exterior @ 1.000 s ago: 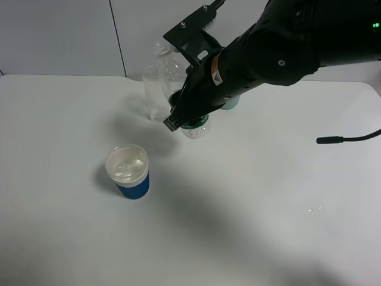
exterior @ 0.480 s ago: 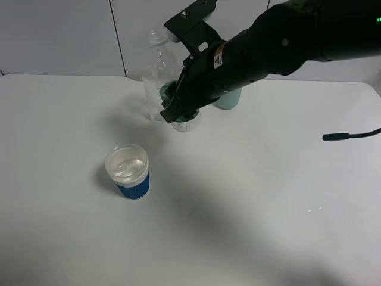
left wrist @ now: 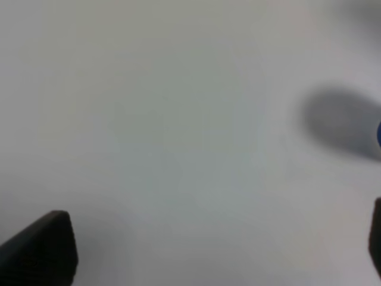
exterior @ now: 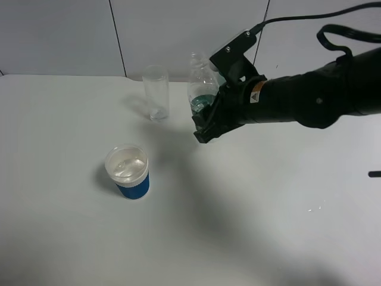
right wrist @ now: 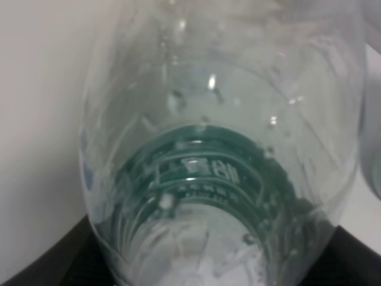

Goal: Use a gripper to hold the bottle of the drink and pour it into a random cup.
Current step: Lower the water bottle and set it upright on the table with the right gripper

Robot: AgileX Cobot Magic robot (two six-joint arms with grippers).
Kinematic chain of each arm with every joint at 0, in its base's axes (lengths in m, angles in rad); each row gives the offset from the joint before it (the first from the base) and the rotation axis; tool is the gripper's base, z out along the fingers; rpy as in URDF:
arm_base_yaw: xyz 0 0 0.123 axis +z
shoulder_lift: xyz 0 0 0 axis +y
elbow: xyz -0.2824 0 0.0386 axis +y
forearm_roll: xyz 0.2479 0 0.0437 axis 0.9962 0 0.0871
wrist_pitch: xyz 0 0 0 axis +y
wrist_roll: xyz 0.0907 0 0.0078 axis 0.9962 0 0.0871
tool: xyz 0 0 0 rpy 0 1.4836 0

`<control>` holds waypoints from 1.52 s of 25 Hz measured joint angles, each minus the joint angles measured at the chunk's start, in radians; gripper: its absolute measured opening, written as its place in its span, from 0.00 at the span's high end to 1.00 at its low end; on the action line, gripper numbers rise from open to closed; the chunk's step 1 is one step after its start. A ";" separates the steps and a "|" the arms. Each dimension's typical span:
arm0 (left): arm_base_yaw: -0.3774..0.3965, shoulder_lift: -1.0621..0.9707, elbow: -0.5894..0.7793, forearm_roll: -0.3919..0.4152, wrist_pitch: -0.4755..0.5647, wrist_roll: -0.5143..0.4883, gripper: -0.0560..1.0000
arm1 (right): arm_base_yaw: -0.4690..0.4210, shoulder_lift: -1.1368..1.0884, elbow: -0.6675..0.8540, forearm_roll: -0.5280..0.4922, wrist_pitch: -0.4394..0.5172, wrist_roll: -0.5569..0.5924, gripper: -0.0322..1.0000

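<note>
My right gripper sets the bottle, now held at the table's back, down next, between the tall glass and the black cable end (exterior: 218,148), nearer the glass.
My right gripper (exterior: 205,122) is shut on the bottle of the drink (exterior: 201,80), a clear plastic bottle with a dark green label and no cap. It holds the bottle nearly upright at the back of the table, just right of the tall glass. The bottle fills the right wrist view (right wrist: 220,149), with black fingers (right wrist: 53,265) at its sides. The cup (exterior: 127,171), with a blue lower band and a white rim, stands alone at front left, well apart from the bottle. My left gripper (left wrist: 214,244) is open over bare table and out of the exterior view.
A tall clear glass tumbler (exterior: 156,93) stands at the back, left of the bottle. A black cable end (exterior: 374,174) lies at the right edge. The white table (exterior: 250,226) spreads to the front and right. A blue sliver (left wrist: 378,133) shows at the left wrist view's edge.
My right arm has swung to the right with the bottle, away from the tumbler. The bottle has gone from tilted to nearly upright. The cup has not moved.
</note>
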 joint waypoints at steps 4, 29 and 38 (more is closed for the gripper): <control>0.000 0.000 0.000 0.000 0.000 0.000 0.01 | -0.030 -0.004 0.104 0.000 -0.181 0.001 0.42; 0.000 0.000 0.000 0.000 0.000 0.000 0.01 | -0.086 0.238 0.214 -0.072 -0.593 0.196 0.42; 0.000 0.000 0.000 0.000 0.000 0.000 0.01 | -0.087 0.283 0.213 -0.109 -0.637 0.195 0.42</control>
